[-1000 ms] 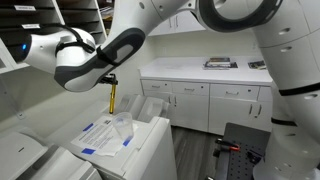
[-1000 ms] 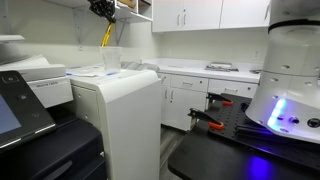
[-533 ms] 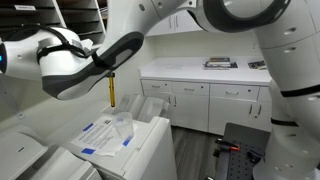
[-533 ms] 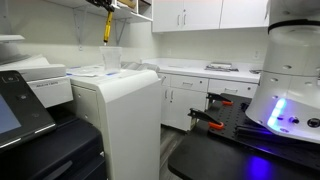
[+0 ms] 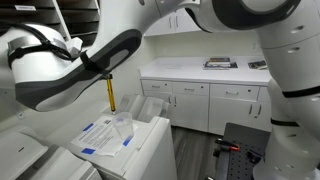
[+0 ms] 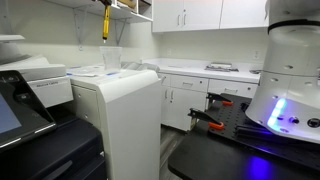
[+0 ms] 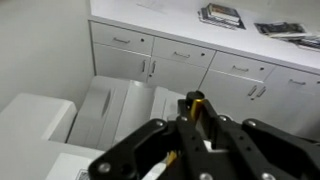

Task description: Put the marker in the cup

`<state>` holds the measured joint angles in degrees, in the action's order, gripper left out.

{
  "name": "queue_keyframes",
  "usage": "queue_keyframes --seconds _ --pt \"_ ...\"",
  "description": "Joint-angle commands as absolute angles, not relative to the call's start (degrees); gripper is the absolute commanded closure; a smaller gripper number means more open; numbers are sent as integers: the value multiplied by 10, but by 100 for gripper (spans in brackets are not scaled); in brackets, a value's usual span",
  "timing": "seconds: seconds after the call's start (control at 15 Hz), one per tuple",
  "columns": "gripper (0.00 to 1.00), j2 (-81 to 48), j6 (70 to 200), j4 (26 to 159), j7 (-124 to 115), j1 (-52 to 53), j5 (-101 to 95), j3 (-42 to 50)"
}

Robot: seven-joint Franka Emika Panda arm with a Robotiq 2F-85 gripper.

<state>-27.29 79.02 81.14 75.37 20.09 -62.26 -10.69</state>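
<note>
Next, I release the yellow-orange marker inside the clear plastic cup (image 5: 128, 131) beside the papers on the white machine.
My gripper (image 5: 105, 76) is shut on the upper end of the yellow-orange marker (image 5: 110, 96), which hangs nearly upright in the air. The clear plastic cup (image 5: 123, 126) stands on top of the white machine (image 5: 150, 140), just below and a little right of the marker's tip. In an exterior view the marker (image 6: 105, 22) hangs above the cup (image 6: 111, 58) with a gap between them; the gripper (image 6: 103, 4) is at the top edge. In the wrist view the marker (image 7: 196, 102) shows between the black fingers (image 7: 215, 125). I cannot make out the cup there.
Blue-and-white papers (image 5: 100, 135) lie beside the cup on the machine. A white counter with cabinets (image 5: 205, 85) holds books (image 5: 220, 63). Wall shelves (image 6: 135, 8) sit close to the gripper. A black table (image 6: 240, 140) with tools stands beside the robot base.
The gripper has lifted the marker higher above the cup and turned it from tilted to nearly upright. The arm has swung nearer to one camera.
</note>
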Motion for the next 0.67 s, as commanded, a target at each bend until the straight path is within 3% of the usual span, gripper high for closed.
queue_keyframes --seconds 0.0,0.6 --pt "96 -268 762 814 780 207 -631 -120" --pt "96 -280 759 864 784 206 -631 -134"
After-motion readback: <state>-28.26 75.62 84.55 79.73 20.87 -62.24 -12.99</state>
